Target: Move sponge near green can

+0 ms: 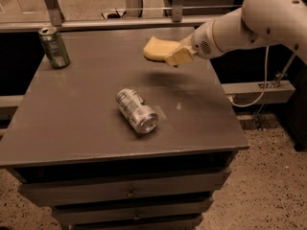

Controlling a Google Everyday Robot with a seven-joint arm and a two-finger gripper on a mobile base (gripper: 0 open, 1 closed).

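Note:
Next, I let go of the sponge with my gripper on the grey table (75,58) beside the green can, on the side that faces the rest of the tabletop.
The pale yellow sponge (158,48) hangs in the air above the back right part of the grey table (86,128). My gripper (176,56) is shut on the sponge's right end and holds it clear of the table top. The green can (54,47) stands upright at the back left corner of the table, well to the left of the sponge and gripper.
A silver-white can (136,110) lies on its side in the middle of the table, open end toward the front right. The table has drawers below. A rail (120,23) runs behind the table. A cable hangs at the right.

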